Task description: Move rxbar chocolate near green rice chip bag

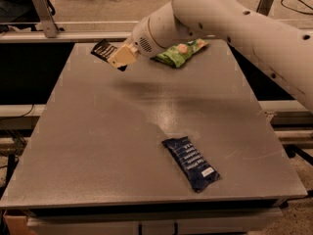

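Next, I let go of the rxbar chocolate with my gripper between the green rice chip bag and the nearest corner (207, 58) of the table.
My gripper (117, 58) is shut on the rxbar chocolate (103, 49), a small black-brown wrapper that sticks out to the left of the tan fingers (123, 56). It is held above the table near the far edge, left of centre. The green rice chip bag (180, 53) lies on the far part of the table, just right of the gripper and partly hidden behind my arm (215, 13).
A larger dark blue bar wrapper (190, 163) with white text lies near the front right of the grey table (98, 146). A metal rail with posts (41, 11) runs behind the table's far edge.
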`<action>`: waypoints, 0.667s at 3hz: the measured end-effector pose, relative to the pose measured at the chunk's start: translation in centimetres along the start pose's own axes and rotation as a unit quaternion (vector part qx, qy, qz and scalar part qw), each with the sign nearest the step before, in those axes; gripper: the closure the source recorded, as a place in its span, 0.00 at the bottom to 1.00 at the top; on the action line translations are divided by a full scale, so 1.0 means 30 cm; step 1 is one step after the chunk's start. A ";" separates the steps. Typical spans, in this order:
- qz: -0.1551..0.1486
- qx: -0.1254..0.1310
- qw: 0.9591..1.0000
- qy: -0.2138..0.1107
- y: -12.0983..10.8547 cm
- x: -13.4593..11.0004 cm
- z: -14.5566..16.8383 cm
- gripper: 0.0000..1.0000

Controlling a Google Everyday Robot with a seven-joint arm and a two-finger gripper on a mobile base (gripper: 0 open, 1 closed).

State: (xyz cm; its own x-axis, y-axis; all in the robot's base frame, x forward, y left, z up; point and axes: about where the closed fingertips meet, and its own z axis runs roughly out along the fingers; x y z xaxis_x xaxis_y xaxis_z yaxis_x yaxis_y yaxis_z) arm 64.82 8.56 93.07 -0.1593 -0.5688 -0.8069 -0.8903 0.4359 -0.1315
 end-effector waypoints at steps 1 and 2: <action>-0.006 0.001 1.000 0.002 -0.030 0.006 -0.007 1.00; -0.003 0.015 1.000 0.014 -0.119 0.084 -0.063 1.00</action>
State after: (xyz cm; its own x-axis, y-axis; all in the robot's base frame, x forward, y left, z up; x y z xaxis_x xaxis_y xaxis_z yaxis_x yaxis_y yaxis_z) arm 66.80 4.24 92.59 -0.1665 -0.5902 -0.7899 -0.8780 0.4534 -0.1537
